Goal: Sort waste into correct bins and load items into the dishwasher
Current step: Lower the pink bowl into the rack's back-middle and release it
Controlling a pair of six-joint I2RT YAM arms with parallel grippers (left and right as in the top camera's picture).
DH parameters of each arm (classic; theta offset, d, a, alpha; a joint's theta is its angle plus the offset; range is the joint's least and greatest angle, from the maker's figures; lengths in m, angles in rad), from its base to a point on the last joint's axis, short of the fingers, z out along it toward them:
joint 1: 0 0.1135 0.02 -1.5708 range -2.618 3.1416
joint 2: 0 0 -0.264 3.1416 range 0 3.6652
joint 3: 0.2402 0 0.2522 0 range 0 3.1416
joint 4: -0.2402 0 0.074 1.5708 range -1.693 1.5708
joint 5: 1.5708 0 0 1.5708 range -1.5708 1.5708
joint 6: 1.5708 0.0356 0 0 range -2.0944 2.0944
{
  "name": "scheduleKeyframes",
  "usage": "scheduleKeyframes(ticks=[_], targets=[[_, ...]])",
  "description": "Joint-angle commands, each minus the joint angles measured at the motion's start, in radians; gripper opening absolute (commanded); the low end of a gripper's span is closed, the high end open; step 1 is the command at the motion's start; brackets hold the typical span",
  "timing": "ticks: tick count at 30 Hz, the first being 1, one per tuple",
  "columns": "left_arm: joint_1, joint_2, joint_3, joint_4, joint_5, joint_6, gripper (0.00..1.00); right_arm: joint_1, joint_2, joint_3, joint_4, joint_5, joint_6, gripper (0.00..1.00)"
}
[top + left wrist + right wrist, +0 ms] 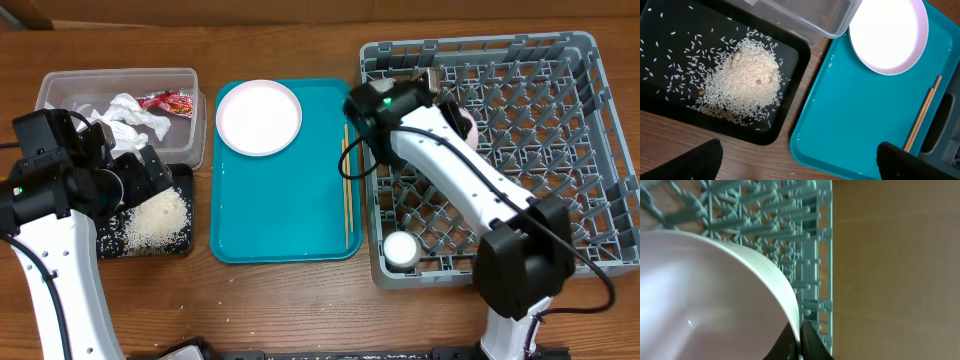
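The pale bowl will stay in my right gripper until I let it go in the grey dish rack (391, 183), just behind the small white cup.
My right gripper (800, 341) is shut on the rim of a pale bowl (705, 295) and holds it over the back left of the grey dish rack (560, 60); the bowl also shows in the overhead view (466, 122). A small white cup (402, 250) stands in the rack's front left corner. The pink-white plate (259, 117) and the chopsticks (347, 195) lie on the teal tray (285, 220). My left gripper (800, 162) is open and empty, above the table beside the black tray (187, 200), which holds a rice pile (157, 220). The clear tub (120, 80) holds napkins (125, 115) and the red wrapper (168, 102).
In the left wrist view the rice pile (742, 80) lies in the black tray (660, 95), with the tub's corner (835, 20) behind, and the plate (888, 32) and chopsticks (922, 114) on the teal tray (860, 115). Rack pegs (805, 240) stand beside the bowl.
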Motion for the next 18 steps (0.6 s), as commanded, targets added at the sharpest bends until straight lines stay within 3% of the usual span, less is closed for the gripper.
scheduleKeyframes(ticks=[1,18], targets=[[0.005,-0.009,0.006,0.003,0.008,0.012,1.0,0.008,0.008,0.0,-0.009,0.042,0.111,0.04],[0.005,-0.009,0.006,0.003,0.008,0.011,1.0,0.064,0.039,0.0,0.0,0.006,0.121,0.04]])
